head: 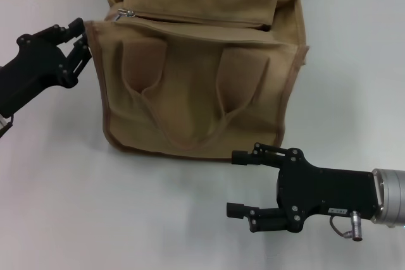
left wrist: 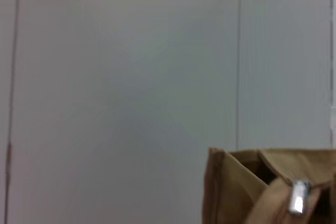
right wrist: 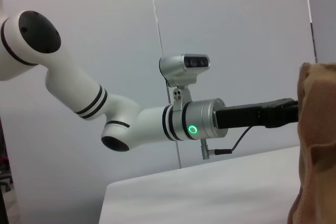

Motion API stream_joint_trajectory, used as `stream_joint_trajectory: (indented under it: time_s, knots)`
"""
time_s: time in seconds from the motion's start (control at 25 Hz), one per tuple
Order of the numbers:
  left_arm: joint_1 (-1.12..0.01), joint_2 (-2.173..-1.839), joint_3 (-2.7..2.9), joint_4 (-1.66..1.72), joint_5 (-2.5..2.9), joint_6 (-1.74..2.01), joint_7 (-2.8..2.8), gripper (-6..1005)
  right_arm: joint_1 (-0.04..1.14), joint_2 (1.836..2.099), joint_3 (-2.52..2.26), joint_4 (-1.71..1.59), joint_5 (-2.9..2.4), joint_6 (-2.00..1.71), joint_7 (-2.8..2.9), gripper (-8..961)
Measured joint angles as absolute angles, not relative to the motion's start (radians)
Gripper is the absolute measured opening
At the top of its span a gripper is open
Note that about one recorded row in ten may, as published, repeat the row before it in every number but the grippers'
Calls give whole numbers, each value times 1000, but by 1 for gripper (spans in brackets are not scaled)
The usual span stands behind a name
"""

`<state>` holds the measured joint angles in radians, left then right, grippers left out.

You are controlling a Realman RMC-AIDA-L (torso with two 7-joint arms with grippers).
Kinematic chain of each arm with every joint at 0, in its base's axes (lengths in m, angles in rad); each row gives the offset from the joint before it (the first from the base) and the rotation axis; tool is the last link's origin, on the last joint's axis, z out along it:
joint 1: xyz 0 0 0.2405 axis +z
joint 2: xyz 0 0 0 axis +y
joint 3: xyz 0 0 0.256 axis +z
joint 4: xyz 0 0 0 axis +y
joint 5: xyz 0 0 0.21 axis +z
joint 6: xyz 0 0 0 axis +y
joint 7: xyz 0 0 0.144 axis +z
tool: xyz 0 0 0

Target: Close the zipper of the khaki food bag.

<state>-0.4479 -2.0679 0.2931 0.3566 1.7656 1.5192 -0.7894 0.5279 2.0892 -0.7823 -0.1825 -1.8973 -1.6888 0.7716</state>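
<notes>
The fingers of my left gripper are at the bag's side edge, below the pull tab, so that gripper should open and take the zipper's fabric end [head: 111, 15] higher up.
The khaki food bag [head: 196, 86] stands upright in the middle of the table, handles hanging down its front. The zipper [head: 190, 19] runs across its top, with the silver pull tab [head: 126, 13] at the left end; a dark gap shows near the right end. My left gripper [head: 84, 39] is closed on the bag's upper left corner, just below the pull tab. The left wrist view shows that corner [left wrist: 236, 192] and the pull tab [left wrist: 299, 199]. My right gripper [head: 231, 182] is open and empty, low over the table in front of the bag.
The white table [head: 76, 207] extends on all sides of the bag. A grey wall [left wrist: 131, 66] stands behind. The right wrist view shows the bag's side [right wrist: 317, 145] and the left arm [right wrist: 131, 119] reaching to it.
</notes>
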Motion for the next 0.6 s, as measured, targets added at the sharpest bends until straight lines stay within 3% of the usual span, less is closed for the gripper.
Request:
stream_joint_trajectory:
  time_s: [0.08, 0.32, 0.52, 0.6]
  knots:
    - [-441, -2068, 337, 389, 1766, 1515, -800, 254, 529, 2089, -782, -182, -1897, -1689, 772, 827]
    - [-445, -2072, 429, 426, 1762, 1460, -788, 365, 529, 2090, -782, -170, -1897, -1689, 772, 826]
    - [-465, -2078, 434, 399, 1698, 1433, -787, 612, 529, 2091, -782, -153, -1897, -1689, 758, 826]
    - [-464, -2079, 438, 379, 1635, 1438, -785, 662, 529, 2091, -782, -149, -1897, -1689, 752, 826]
